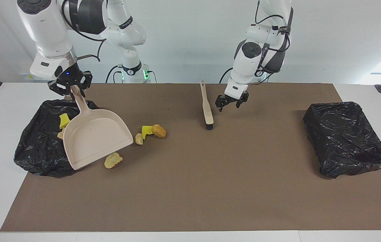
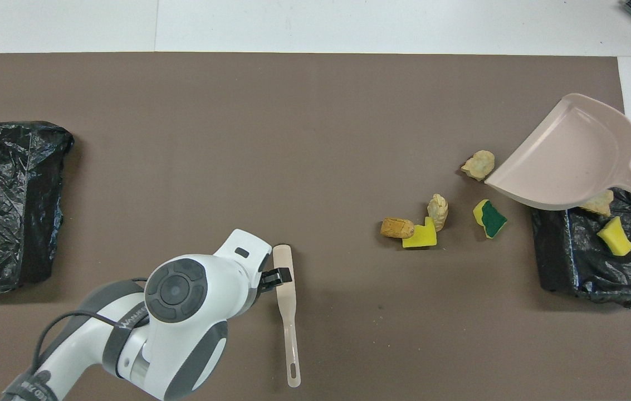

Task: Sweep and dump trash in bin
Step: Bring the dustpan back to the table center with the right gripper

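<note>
The beige dustpan will go down from my right gripper on the bare brown mat [image 2: 297, 151], just beyond the bristles of the brush.
My right gripper [image 1: 71, 88] is shut on the handle of the beige dustpan [image 1: 96, 136], which hangs tilted over the edge of the black-lined bin [image 1: 35, 151] and the mat. Its lip is close to a tan lump [image 1: 113, 160]. Trash lies on the mat: a yellow sponge piece [image 1: 147, 129], an orange lump [image 1: 159, 130], a small tan lump [image 1: 139, 138] and a green-and-yellow sponge piece [image 2: 490, 218], hidden by the pan in the facing view. A yellow sponge piece [image 1: 64, 120] lies in the bin. My left gripper [image 1: 232, 102] is open over the mat beside the brush [image 1: 207, 107].
A second black-lined bin [image 1: 345, 137] stands at the left arm's end of the table. The brown mat [image 1: 190, 188] covers most of the table. The brush [image 2: 284, 278] lies flat on it, bristles pointing away from the robots.
</note>
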### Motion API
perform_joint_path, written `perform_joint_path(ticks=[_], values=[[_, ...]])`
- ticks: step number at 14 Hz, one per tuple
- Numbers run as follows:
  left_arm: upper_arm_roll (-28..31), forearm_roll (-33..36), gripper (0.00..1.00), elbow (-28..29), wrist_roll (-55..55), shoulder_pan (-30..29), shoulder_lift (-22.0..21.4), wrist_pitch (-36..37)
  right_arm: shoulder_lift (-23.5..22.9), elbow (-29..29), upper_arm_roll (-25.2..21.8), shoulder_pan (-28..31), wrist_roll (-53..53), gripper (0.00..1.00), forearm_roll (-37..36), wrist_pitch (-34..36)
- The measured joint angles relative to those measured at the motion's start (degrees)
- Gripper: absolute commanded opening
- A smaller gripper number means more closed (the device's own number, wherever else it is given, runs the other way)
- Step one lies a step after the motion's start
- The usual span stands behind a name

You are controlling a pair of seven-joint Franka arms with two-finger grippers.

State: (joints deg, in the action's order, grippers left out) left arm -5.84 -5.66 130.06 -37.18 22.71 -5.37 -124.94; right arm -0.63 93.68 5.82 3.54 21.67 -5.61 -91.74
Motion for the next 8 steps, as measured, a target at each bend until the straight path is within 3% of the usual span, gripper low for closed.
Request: perform_joint_path(ticks=[8], values=[[0.4,0.1,1.0,-1.2,23.6,-15.8,-3.0,8.4,-9.0,0.3,0.2,-16.8,-34.4,0.0,3.2,-13.2]])
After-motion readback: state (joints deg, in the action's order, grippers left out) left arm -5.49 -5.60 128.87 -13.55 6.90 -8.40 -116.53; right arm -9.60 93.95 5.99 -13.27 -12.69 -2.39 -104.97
